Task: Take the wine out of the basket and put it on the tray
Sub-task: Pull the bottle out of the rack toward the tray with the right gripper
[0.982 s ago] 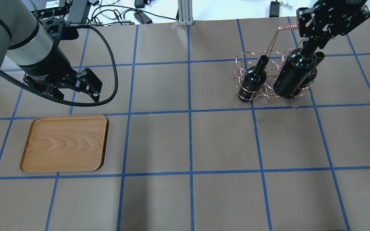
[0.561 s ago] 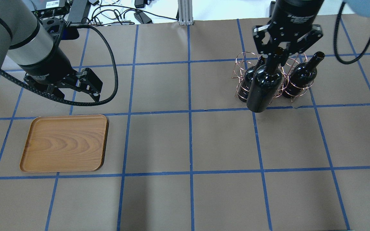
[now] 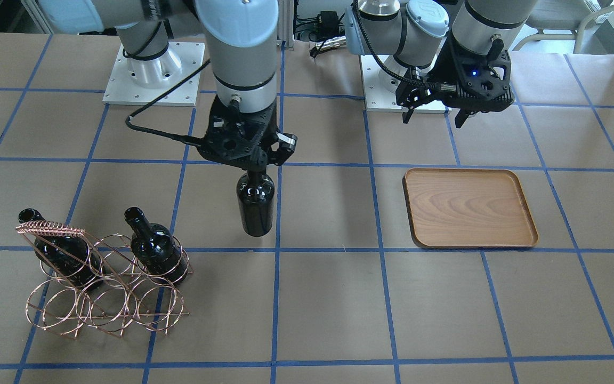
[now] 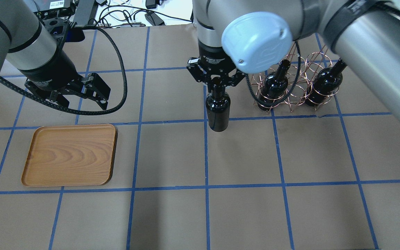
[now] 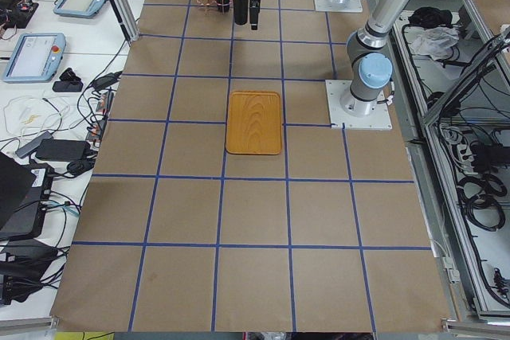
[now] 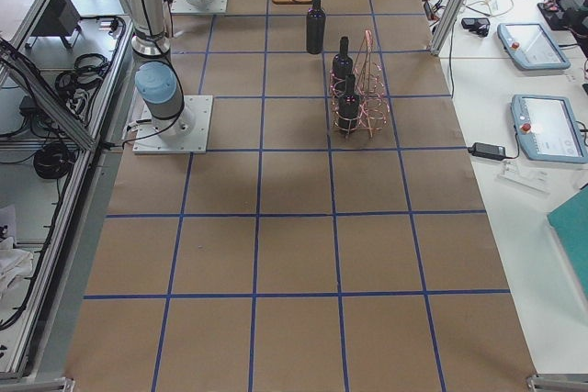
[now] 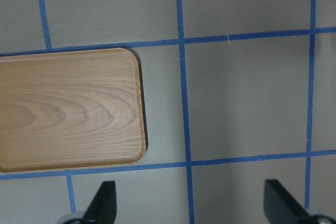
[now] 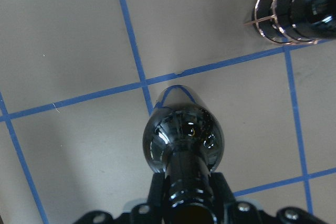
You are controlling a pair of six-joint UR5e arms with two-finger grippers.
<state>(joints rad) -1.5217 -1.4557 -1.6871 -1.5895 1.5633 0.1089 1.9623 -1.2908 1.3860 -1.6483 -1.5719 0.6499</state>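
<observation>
The robot's right gripper needs to release the wine bottle on the blue tape line [image 3: 351, 244] [image 8: 46, 116] just short of the brown tray.
My right gripper [image 4: 216, 83] [image 3: 255, 172] is shut on the neck of a near-black wine bottle [image 4: 217, 111] [image 3: 255, 205] [image 8: 184, 142], which hangs upright above the middle of the table. The copper wire basket [image 4: 295, 88] [image 3: 99, 288] stands at the far right with two more bottles [image 4: 275, 85] [image 4: 325, 83] in its outer rings; its middle ring is empty. The brown wooden tray [image 4: 69, 155] [image 3: 469, 208] [image 7: 68, 111] lies empty at the left. My left gripper [image 4: 82, 100] [image 3: 434, 114] is open and empty, hovering just behind the tray.
Blue tape lines grid the brown table. Cables and a metal post [image 4: 200, 14] lie past the far edge. The robot bases [image 3: 152, 74] stand at the near edge. Tablets [image 6: 542, 126] lie off the table's side.
My right gripper has carried the bottle down a little and leftward from over the basket to the table's middle. The left arm has not moved.
</observation>
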